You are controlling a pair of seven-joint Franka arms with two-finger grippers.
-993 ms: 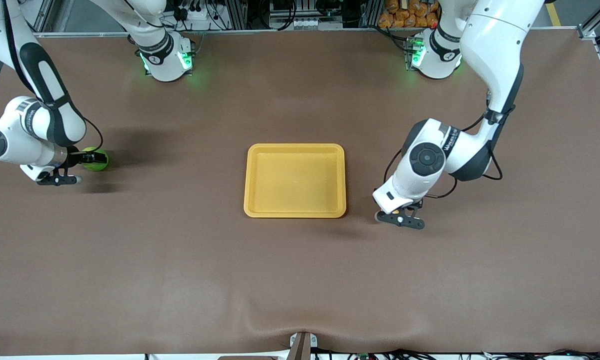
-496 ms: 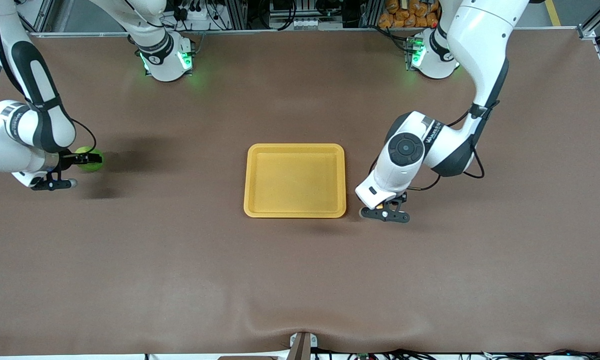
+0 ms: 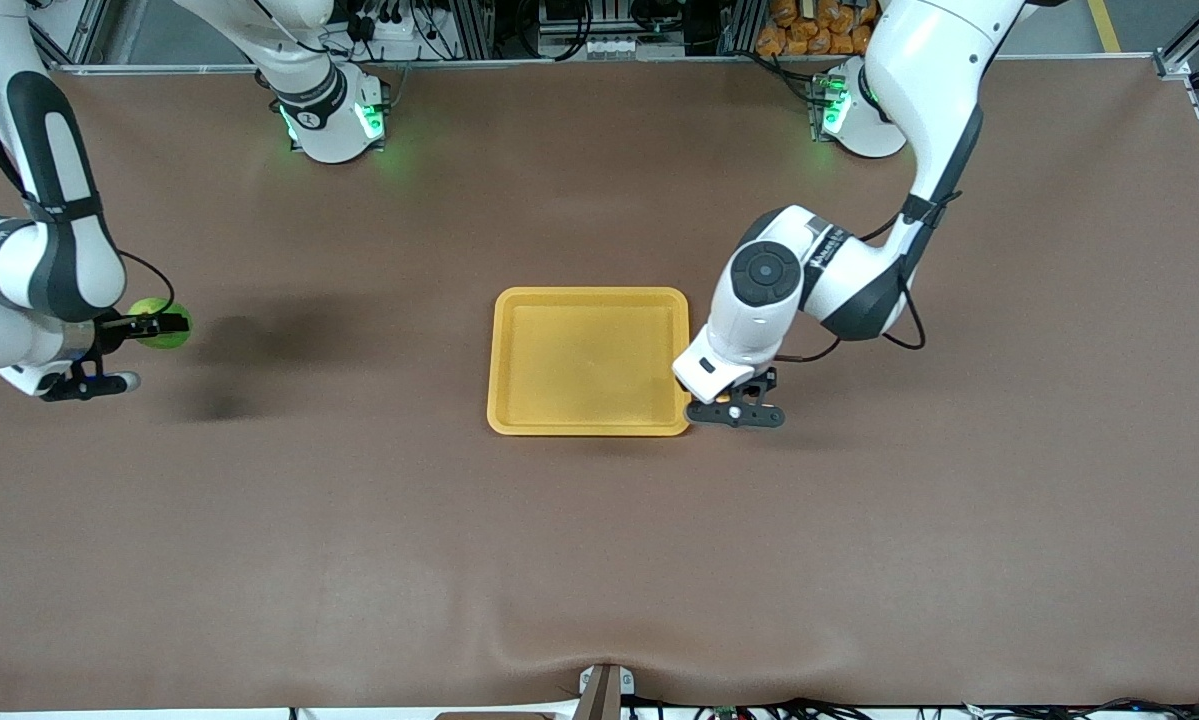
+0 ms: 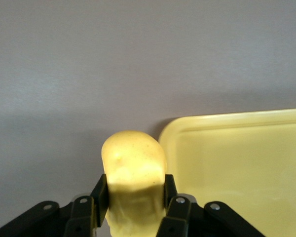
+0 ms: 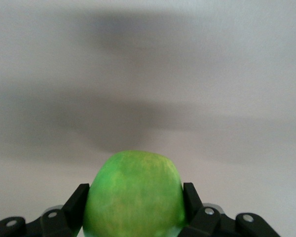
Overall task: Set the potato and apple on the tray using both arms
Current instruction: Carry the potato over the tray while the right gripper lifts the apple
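My left gripper has the potato. It will let go of it inside the yellow tray [image 3: 655, 373] [image 4: 217, 216], close along the tray's side edge nearest that gripper.
My left gripper [image 3: 734, 410] is shut on the yellow-orange potato [image 4: 133, 165] and holds it above the table, just beside the yellow tray's [image 3: 589, 296] edge at the left arm's end. In the left wrist view the tray's corner [image 4: 227, 119] lies close beside the potato, which is gripped between both fingers of the gripper [image 4: 134, 191]. My right gripper [image 3: 159, 326] is shut on the green apple [image 3: 151, 322] and holds it above the table at the right arm's end, well away from the tray. The apple [image 5: 135, 190] fills the right gripper [image 5: 135, 200] in the right wrist view. Nothing lies in the tray.
The brown table cloth [image 3: 599, 560] has a ripple at its edge nearest the front camera. The two green-lit arm bases [image 3: 334, 115] stand along the table's top edge in the front view.
My left arm has carried the potato toward the tray, now right at its edge. My right arm has lifted the apple and drifted toward the right arm's end of the table.
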